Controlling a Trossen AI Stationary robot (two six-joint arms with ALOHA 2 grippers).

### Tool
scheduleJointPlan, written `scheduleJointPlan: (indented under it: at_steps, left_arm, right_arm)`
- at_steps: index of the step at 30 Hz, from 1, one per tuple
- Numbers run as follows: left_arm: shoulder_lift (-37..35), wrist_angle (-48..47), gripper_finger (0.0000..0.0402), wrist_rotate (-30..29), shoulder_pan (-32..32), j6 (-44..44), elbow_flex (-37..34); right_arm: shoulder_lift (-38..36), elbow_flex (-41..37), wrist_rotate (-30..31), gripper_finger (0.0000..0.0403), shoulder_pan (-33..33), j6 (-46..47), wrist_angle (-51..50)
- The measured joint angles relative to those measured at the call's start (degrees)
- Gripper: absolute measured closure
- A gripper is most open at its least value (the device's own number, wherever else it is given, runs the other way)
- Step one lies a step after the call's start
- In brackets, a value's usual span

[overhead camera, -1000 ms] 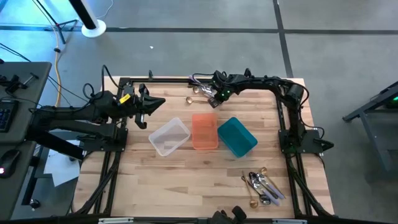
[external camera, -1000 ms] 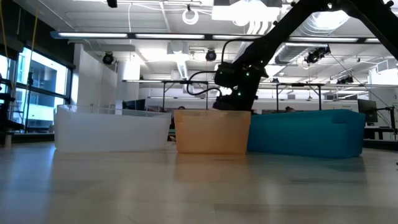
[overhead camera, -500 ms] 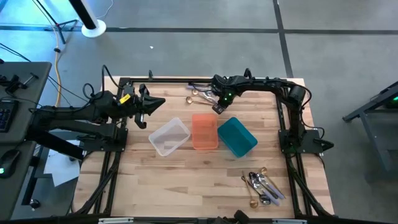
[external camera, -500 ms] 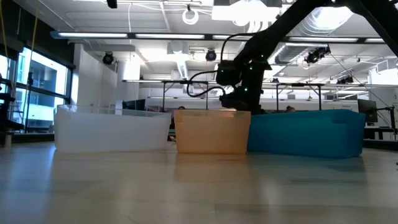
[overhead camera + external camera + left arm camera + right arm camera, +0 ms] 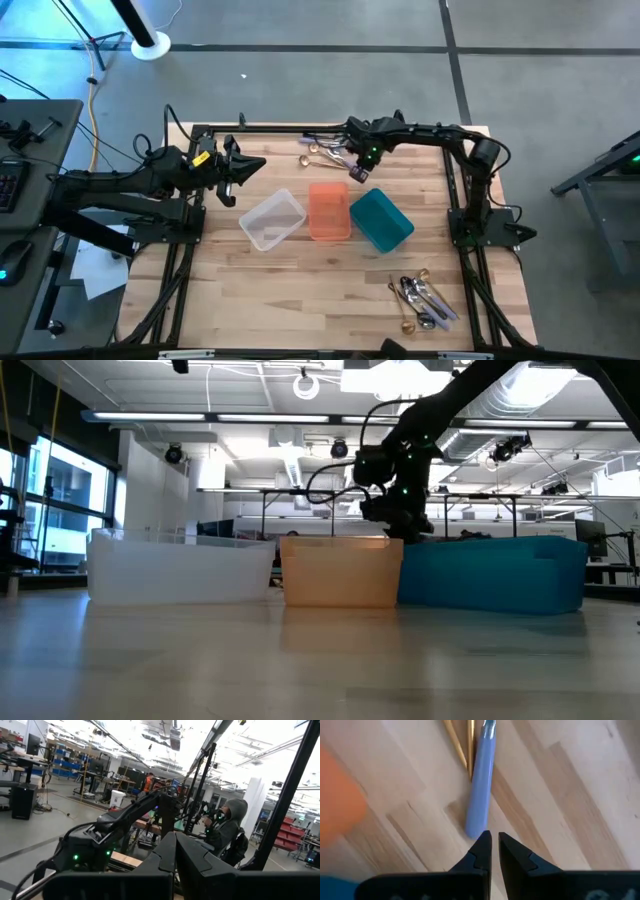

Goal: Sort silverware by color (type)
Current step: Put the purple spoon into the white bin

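Observation:
The fingers of the robot's right gripper are shut off the purple handle's near end, so they should open and take the purple handle farther up (image 5: 484, 767), toward its neck.
The silverware lies in two heaps: one at the table's far edge (image 5: 320, 150), one at the near right (image 5: 422, 298). My right gripper (image 5: 357, 174) hangs pointing down between the far heap and the bins, with its fingers (image 5: 494, 845) all but together and nothing between them. In its wrist view, a purple handle (image 5: 481, 785) and two gold handles (image 5: 461, 740) lie on the wood below. My left gripper (image 5: 236, 170) waits shut at the table's left, held above it. My right gripper: the purple handle's near end (image 5: 475, 831) shows right beside the tip of one finger (image 5: 483, 842). I cannot tell whether it touches it. Nothing sits between the two fingers.
A clear bin (image 5: 272, 220), an orange bin (image 5: 329, 210) and a teal bin (image 5: 381, 220) stand side by side mid-table. Bare wood lies near of them. A person in a hooded top (image 5: 227, 825) sits by the table.
My right gripper has come away from the far heap toward the table's near edge and slightly right, toward the teal bin. It has risen and rolled at the wrist. The near heap lies as before, but purple-handled silverware in the far heap has shifted.

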Motion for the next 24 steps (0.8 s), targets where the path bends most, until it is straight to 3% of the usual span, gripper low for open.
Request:
scheduleJointPlan:
  at_steps: [7,17,24]
  left_arm:
    - [0.0,0.0,0.0402,0.0,0.0,0.1,0.0]
    - [0.0,-0.1,0.0401,-0.1,0.0,0.1,0.0]
    - [0.0,-0.1,0.0401,-0.2,0.0,0.1,0.0]
  right_arm:
    - [0.9,0.0,-3.4,0.0364,0.0,2.6,2.0]
    - [1.8,0.0,-2.1,0.0217,0.0,2.7,4.8]
    - [5.2,0.0,0.7,0.0202,0.3,4.0,5.4]
